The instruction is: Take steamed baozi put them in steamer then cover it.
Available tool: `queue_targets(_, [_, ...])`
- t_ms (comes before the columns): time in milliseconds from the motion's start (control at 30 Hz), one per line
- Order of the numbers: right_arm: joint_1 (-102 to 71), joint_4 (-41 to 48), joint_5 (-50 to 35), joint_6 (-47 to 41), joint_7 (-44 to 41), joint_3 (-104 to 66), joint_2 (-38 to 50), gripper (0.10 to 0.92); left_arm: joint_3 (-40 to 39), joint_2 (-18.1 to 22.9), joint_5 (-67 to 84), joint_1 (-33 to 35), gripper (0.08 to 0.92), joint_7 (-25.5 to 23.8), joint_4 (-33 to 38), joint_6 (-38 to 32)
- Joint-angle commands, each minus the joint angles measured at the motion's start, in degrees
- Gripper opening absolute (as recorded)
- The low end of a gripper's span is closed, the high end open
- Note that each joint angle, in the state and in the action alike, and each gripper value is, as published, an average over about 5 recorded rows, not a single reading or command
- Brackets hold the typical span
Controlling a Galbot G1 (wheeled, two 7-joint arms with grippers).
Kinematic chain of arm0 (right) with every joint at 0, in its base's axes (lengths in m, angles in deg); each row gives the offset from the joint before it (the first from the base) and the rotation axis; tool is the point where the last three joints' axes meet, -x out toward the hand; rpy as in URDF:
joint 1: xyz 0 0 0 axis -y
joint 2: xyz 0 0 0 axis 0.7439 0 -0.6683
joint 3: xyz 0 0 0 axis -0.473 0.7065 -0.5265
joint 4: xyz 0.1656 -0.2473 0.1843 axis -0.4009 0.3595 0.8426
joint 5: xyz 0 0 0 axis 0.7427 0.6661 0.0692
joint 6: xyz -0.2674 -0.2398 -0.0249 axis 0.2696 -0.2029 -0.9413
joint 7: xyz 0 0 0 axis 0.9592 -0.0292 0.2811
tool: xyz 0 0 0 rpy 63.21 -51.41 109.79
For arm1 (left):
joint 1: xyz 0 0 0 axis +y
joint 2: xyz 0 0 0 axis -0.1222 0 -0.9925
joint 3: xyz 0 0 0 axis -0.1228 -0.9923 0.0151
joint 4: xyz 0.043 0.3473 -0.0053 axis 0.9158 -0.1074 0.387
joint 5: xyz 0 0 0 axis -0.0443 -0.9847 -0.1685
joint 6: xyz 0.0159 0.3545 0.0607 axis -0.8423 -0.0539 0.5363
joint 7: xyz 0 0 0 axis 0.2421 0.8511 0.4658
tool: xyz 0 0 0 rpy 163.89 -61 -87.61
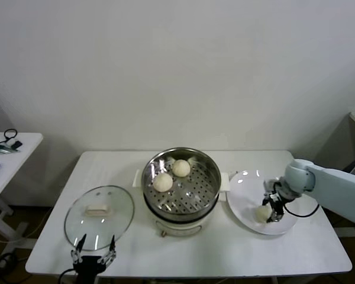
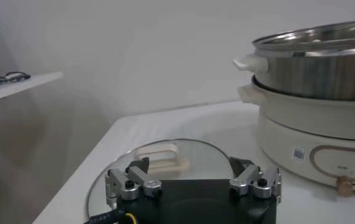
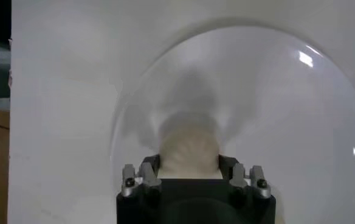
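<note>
Next, I let go of the baozi, still down on the white plate, with my right gripper on the steamer's perforated bottom, between the other baozi and the steamer's near rim (image 1: 178, 202).
The steamer (image 1: 180, 198) stands mid-table with two baozi (image 1: 163, 182) (image 1: 181, 168) on its perforated bottom. A third baozi (image 1: 262, 213) lies on the white plate (image 1: 248, 186) at the right. My right gripper (image 1: 274, 209) is down on the plate with its jaws closed around this baozi, which fills the gap between them in the right wrist view (image 3: 188, 149). The glass cover (image 1: 99, 210) lies flat on the table to the left. My left gripper (image 1: 94, 249) is open and empty, low at the cover's near edge. The left wrist view shows the cover (image 2: 165, 159) and the steamer (image 2: 323, 73).
A white side table (image 1: 12, 148) with cables stands at the far left. The plate (image 3: 275, 91) lies well clear of the table's front edge. A wall runs behind the table.
</note>
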Motion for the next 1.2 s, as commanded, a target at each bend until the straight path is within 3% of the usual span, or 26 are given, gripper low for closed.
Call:
queue_targets(33, [11.26,-1.53,1.03,4.84,-2.71,6.39,-0.31,0.644,-0.08,-0.09,-0.07,0.04,0.823,0.01,0.05,0.02])
queue_targets(267, [42.59,-2.45,-6.76,23.28,-7.64,23.95,-9.37,0.645,-0.14,-0.58,-0.14,0.32,0.823,0.08,0.07,-0.02])
queue_targets(467, [54.86,-8.03,-8.82,33.24,-9.96,22.92,-18.84,0.645,-0.34,-0.67,-0.17,0.41,0.823,0.15,-0.11,-0.1])
queue_targets(633, [54.13,-20.74,-4.31,33.74,-8.21,17.52,-23.5,0.645,-0.36,-0.67,-0.22,0.25,0.823,0.13,-0.07,-0.1])
queue_targets(767, [49.38,-25.31,0.42,33.88,-6.09,16.61,-26.77,0.645,-0.14,-0.67,-0.16,0.23,0.823,0.12,0.17,-0.11])
queue_targets(1200, [34.0,-18.86,10.8,34.78,-0.57,18.96,-35.71,0.645,0.49,-0.57,0.09,0.77,0.823,0.16,0.77,-0.39])
